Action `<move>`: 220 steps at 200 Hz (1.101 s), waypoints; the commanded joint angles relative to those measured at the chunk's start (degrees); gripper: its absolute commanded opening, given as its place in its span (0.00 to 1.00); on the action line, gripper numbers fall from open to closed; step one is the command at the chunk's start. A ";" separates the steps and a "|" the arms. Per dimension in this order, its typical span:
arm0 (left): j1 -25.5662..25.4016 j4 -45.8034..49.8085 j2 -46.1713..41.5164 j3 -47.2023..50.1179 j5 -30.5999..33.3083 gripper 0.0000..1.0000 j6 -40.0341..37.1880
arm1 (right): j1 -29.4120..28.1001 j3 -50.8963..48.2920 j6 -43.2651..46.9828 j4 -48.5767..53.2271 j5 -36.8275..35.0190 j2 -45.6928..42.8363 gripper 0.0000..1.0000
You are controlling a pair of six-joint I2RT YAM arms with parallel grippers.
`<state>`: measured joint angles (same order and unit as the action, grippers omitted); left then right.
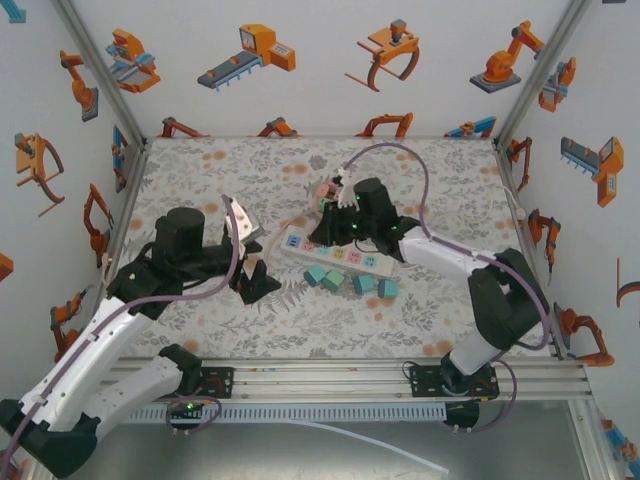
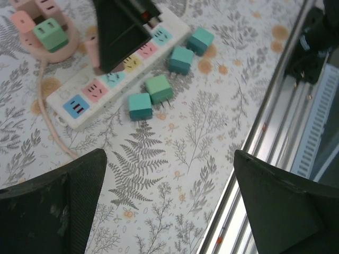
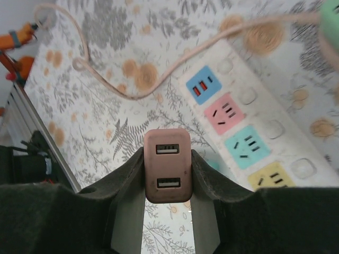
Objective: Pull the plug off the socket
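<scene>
Next, my right gripper releases the pink plug, now hanging above the white power strip, on the table (image 1: 293, 266) (image 3: 172, 125) beside the teal plug nearest the blue socket.
A pink plug (image 3: 167, 166) with two USB ports sits clamped between my right gripper's fingers (image 3: 212, 185). It hangs clear of the white power strip (image 3: 238, 127), whose blue, pink, teal and yellow sockets lie empty beneath it. From above, the right gripper (image 1: 330, 228) hovers over the left half of the strip (image 1: 345, 258). My left gripper (image 2: 169, 206) stands wide open above bare patterned table, near the strip's left end (image 2: 79, 106). Nothing is between its fingers (image 2: 53, 206). In the top view the left gripper (image 1: 252, 250) is just left of the strip.
Several loose teal and green plugs (image 2: 159, 88) lie in a row in front of the strip (image 1: 350, 282). A round pink socket hub carrying a green plug (image 2: 50, 34) sits behind it, and a pink cord (image 3: 132, 95) loops away. The metal rail (image 2: 270, 121) marks the near table edge.
</scene>
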<state>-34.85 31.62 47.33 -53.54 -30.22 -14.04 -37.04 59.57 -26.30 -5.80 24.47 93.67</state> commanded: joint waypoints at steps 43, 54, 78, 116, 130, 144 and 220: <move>-1.05 8.29 0.63 2.18 -1.93 0.97 -15.17 | -7.25 10.02 2.46 4.61 -2.06 11.14 0.14; -1.08 10.24 1.65 1.42 0.86 0.97 -15.55 | -8.22 10.56 2.31 4.11 -2.49 12.99 0.14; -1.18 12.41 3.15 0.62 5.94 0.97 -15.66 | -9.49 10.87 1.24 2.28 -3.19 16.23 0.15; -1.49 12.42 3.38 1.24 10.88 0.97 -15.43 | -10.16 10.48 -0.19 0.75 -4.71 19.23 0.19; -1.54 12.01 3.38 1.33 12.27 0.97 -15.45 | -10.25 10.24 -0.33 0.79 -5.04 19.61 0.26; -1.56 11.72 3.30 1.50 13.15 0.97 -15.55 | -10.24 10.14 -0.16 1.17 -5.44 19.71 0.38; -1.71 6.82 2.33 3.97 13.92 0.97 -16.50 | -10.33 10.30 2.37 4.37 -7.59 17.62 0.52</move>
<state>-36.23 40.34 50.26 -50.22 -16.64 -29.19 -47.03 69.01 -25.45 -2.76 18.68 113.14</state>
